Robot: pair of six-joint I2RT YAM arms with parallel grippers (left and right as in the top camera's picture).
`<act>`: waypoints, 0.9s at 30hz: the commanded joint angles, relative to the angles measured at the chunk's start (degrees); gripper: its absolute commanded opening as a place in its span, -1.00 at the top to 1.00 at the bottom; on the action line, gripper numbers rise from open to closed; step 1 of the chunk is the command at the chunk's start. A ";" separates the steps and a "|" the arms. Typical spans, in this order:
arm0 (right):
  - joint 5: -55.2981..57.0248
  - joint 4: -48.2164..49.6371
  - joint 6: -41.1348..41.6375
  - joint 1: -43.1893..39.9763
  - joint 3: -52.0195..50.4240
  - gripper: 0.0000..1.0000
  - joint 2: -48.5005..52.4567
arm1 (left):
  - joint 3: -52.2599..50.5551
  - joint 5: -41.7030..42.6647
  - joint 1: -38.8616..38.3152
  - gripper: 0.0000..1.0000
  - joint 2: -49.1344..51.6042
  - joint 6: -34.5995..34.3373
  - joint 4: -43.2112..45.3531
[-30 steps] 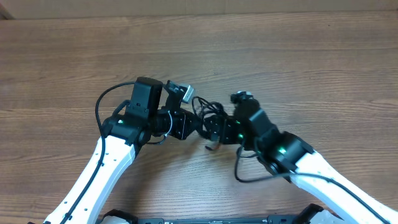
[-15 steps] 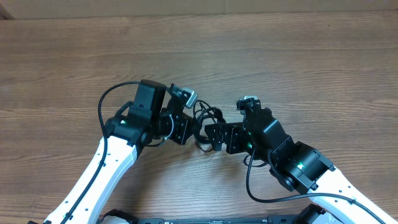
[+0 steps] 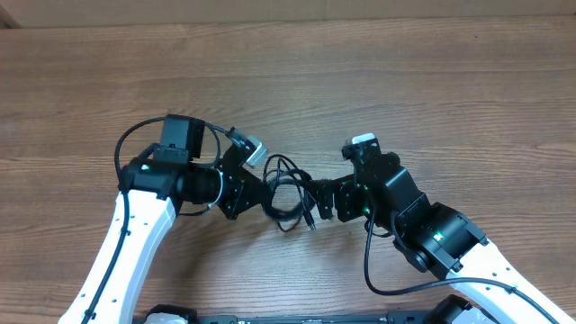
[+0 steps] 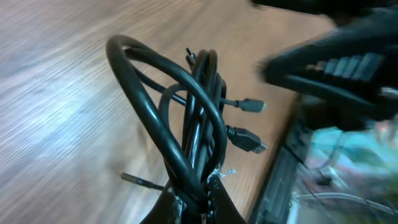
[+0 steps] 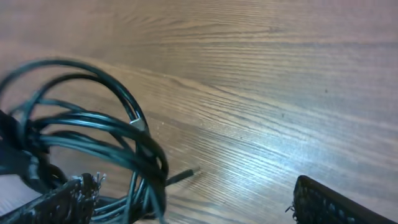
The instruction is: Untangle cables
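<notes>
Next, I close my open right gripper on the nearby cable loops (image 3: 304,183), as my left gripper pinches several strands of cable together, before I open my left gripper and take another part of cable with it.
The cables (image 3: 288,187) are a small tangle of thin black loops between my two grippers at the table's middle. My left gripper (image 3: 263,193) is shut on the bundle; in the left wrist view its fingers (image 4: 194,204) pinch several strands, and the loops (image 4: 186,106) rise from them with two small plug ends (image 4: 250,106) hanging right. My right gripper (image 3: 318,200) sits just right of the tangle. In the right wrist view it (image 5: 193,202) is wide open, and the cable loops (image 5: 99,134) lie by its left finger (image 5: 62,200), held by neither finger.
The wooden table (image 3: 432,99) stretches around both arms. A thicker black arm cable (image 3: 135,148) loops beside the left wrist, and another (image 3: 378,270) hangs under the right wrist. The table's near edge and base hardware (image 4: 323,168) show in the left wrist view.
My left arm has drawn back to the left with the cable bundle in its grip. My right arm has drawn back a little to the right, and its gripper now stands open.
</notes>
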 commanded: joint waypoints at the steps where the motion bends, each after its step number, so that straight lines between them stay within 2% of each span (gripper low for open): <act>1: -1.11 1.79 -9.14 -0.22 1.36 -1.00 -0.20 | 1.66 7.98 0.11 0.92 -0.31 11.10 -3.80; 6: -1.51 4.87 -9.86 -0.22 1.36 -1.00 1.60 | 1.66 7.93 0.13 0.92 -0.31 18.05 -11.32; 9: -2.25 4.76 -9.84 -0.22 1.36 -0.99 3.13 | 1.66 7.85 0.13 0.92 -0.31 18.80 -12.11; 15: -16.37 1.84 -9.88 -0.22 1.36 -0.96 4.74 | 1.68 4.33 0.17 0.92 -0.31 18.62 -9.55; 18: -26.64 2.08 -11.28 -0.22 1.36 -0.94 4.74 | 1.68 -4.46 0.17 0.92 -0.31 13.84 -5.09; 20: -32.57 2.08 -12.50 -0.22 1.36 -0.92 4.74 | 1.68 -6.93 0.17 0.92 -0.31 11.32 -1.68; 21: -36.46 2.03 -12.70 -0.22 1.36 -0.91 4.74 | 1.68 -6.84 0.17 0.92 -0.31 9.60 2.19; 24: -37.55 2.08 -12.68 -0.22 1.36 -0.90 4.76 | 1.68 -6.60 0.17 0.92 -0.31 4.26 8.28; 27: -37.33 2.34 -12.66 -0.22 1.36 -0.89 5.01 | 1.68 -1.60 0.15 0.92 -0.31 2.91 11.37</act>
